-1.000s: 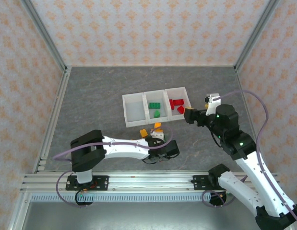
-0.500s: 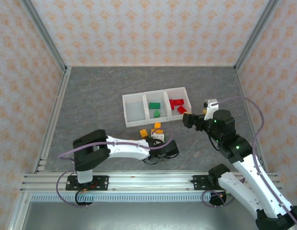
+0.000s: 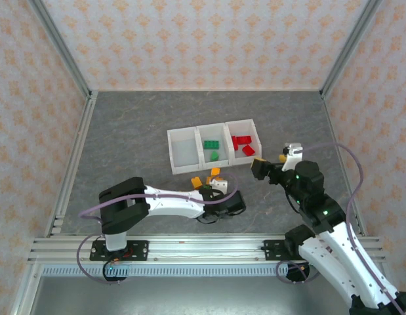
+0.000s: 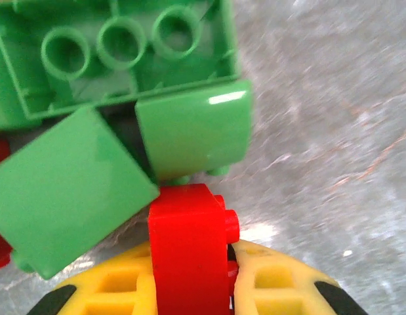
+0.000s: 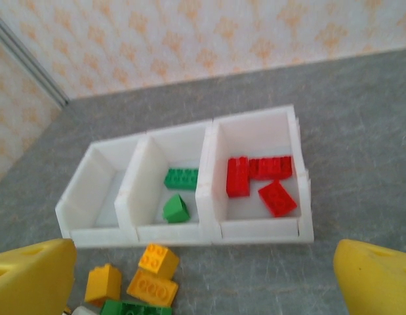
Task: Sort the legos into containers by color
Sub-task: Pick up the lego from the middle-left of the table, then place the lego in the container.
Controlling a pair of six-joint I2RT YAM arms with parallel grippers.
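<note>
My left gripper is to set the red lego down between the tilted red lego and the green legos' bin's side point(image 3: 239, 151).
In the left wrist view my left gripper point(image 4: 193, 285) is shut on a red lego point(image 4: 189, 243), its yellow fingers point(image 4: 107, 292) pressing both sides. Three green legos point(image 4: 193, 128) lie just beyond it on the table. From above, the left gripper point(image 3: 214, 191) sits at the loose pile of orange and green legos point(image 3: 206, 178) in front of the containers point(image 3: 198, 146). My right gripper point(image 5: 203, 289) is open and holds nothing, hanging in front of the containers point(image 5: 209, 172). The right bin holds three red legos point(image 5: 237, 176), the middle bin two green ones point(image 5: 176, 178), and the left bin point(image 5: 91, 190) is bare.
Orange legos point(image 5: 157, 259) and a green one point(image 5: 134, 308) lie loose before the bins. The right gripper point(image 3: 258, 168) hangs just right of the right bin's near corner. Patterned walls and metal rails point(image 3: 71, 164) enclose the grey table.
The left gripper has shut on the red lego. The right arm has drawn back from the right bin toward the near side, its jaws wide.
</note>
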